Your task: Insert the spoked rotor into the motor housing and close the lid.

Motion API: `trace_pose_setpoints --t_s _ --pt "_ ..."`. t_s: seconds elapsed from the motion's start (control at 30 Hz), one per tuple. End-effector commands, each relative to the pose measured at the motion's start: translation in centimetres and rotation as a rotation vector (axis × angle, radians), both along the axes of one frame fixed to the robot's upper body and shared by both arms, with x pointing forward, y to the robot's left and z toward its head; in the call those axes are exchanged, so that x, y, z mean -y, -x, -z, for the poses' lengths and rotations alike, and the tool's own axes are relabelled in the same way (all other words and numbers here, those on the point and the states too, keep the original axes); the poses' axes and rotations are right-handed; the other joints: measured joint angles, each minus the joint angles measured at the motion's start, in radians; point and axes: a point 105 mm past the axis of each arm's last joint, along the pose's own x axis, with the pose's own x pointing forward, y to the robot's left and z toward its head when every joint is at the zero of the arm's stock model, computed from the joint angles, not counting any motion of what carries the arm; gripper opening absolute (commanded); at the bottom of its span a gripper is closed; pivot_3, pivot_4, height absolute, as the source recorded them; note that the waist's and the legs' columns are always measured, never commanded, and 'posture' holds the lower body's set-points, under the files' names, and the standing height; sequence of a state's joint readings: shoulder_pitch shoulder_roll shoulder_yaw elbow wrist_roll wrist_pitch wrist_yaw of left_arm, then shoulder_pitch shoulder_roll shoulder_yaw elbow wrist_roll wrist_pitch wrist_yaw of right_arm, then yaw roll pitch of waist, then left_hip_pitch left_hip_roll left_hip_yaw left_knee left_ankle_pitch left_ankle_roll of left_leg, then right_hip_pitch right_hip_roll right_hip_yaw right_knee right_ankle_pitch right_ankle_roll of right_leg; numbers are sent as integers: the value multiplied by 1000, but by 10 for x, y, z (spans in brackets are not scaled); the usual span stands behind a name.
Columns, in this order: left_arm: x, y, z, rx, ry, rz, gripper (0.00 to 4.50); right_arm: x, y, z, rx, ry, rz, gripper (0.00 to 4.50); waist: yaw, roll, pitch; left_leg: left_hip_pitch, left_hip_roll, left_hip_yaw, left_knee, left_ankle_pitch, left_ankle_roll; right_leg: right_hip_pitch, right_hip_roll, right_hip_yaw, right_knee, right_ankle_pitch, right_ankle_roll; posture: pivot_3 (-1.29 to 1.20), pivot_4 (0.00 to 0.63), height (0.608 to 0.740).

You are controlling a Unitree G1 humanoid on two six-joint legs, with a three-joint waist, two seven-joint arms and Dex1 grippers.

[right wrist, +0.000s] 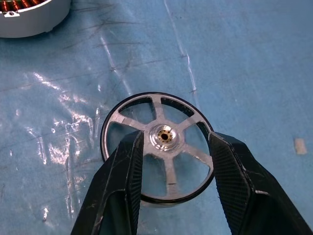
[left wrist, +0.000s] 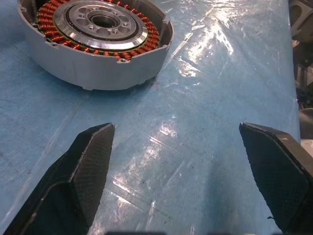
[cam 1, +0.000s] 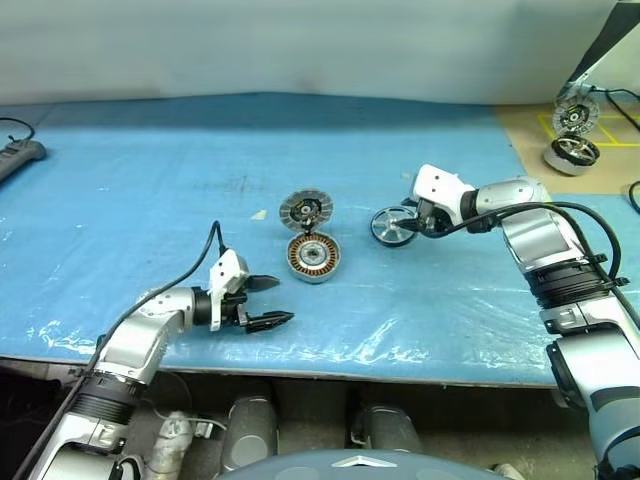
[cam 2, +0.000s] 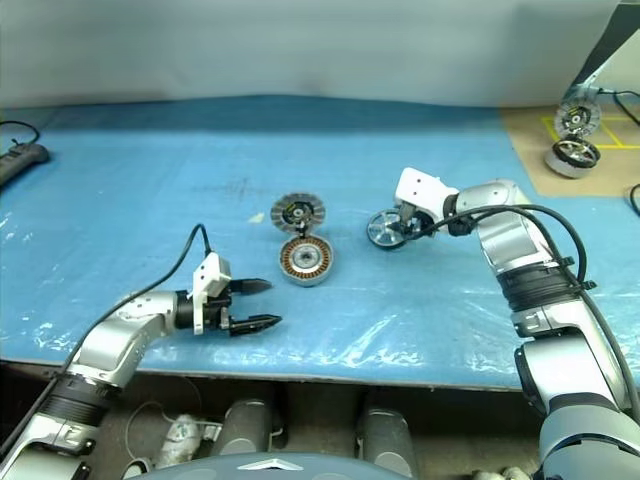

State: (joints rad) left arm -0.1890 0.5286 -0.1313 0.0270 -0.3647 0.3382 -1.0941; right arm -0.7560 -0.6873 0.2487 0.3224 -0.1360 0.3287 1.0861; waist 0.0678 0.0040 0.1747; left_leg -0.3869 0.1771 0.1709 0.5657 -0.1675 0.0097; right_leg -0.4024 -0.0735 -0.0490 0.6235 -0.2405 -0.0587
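My right gripper is off-centre on the spoked rotor, one finger across its spokes; I should open and grip the rotor centred on its hub [right wrist: 165, 136].
The motor housing [cam 1: 313, 256] lies open on the blue sheet, its copper windings ringing a silver metal hub [left wrist: 98, 29]. Its lid [cam 1: 305, 210] stands tilted up just behind it, the striped face showing. To the right, the spoked rotor [right wrist: 165, 135] lies flat on the sheet, with my right gripper [cam 1: 405, 228] partly closed above it, not holding it. My left gripper [cam 1: 284, 300] hovers open near the front of the table, left of the housing and pointing toward it, nothing between its fingers [left wrist: 93, 161].
A second motor unit [cam 1: 573, 135] with an upright striped disc stands on a brown board at the back right. A dark power strip [cam 1: 20, 155] lies at the far left. The table's front edge [cam 1: 330, 365] runs just below the left gripper.
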Motion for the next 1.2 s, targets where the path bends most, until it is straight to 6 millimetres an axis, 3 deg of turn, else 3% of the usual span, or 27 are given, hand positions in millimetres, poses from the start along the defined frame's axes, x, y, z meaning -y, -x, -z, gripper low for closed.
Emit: trace_pose_setpoints --t_s 0.03,0.43,0.57,0.67,0.77,0.83,1.03,1.2 --pt "4 0 -7 23 -1 10 4392 -10 1 -1 9 -17 -25 2196 0 0 0 0 0 0 0 0 0 0 0 0 0 0 0 0 150 740" --pt "18 6 -24 34 -7 20 4392 -1 -10 6 18 25 12 2196 1 0 0 0 0 0 0 0 0 0 0 0 0 0 0 0 150 740" --pt "16 6 -22 26 -16 23 4392 -9 -6 -14 35 -34 -36 2196 0 0 0 0 0 0 0 0 0 0 0 0 0 0 0 0 150 740" --pt "4 1 -17 19 -25 10 4392 -17 -8 -30 42 -121 -30 2196 -1 0 0 0 0 0 0 0 0 0 0 0 0 0 0 0 150 740" --pt "1 0 -16 20 -23 14 4392 -17 -7 -31 49 -114 -39 2747 1 0 0 0 0 0 0 0 0 0 0 0 0 0 0 0 150 740" --pt "3 2 -18 22 -17 21 4392 -16 -9 -32 45 -122 -15 3419 1 0 0 0 0 0 0 0 0 0 0 0 0 0 0 0 150 740" --pt "12 9 -22 30 -16 32 4392 -5 -12 -23 37 -72 7 3419 2 0 0 -1 0 0 0 0 0 0 0 0 0 0 0 0 150 740" --pt "5 13 -8 14 -25 25 4392 6 -21 -26 45 -94 56 3419 -2 0 0 0 0 0 0 0 0 0 0 0 0 0 0 0 150 740"
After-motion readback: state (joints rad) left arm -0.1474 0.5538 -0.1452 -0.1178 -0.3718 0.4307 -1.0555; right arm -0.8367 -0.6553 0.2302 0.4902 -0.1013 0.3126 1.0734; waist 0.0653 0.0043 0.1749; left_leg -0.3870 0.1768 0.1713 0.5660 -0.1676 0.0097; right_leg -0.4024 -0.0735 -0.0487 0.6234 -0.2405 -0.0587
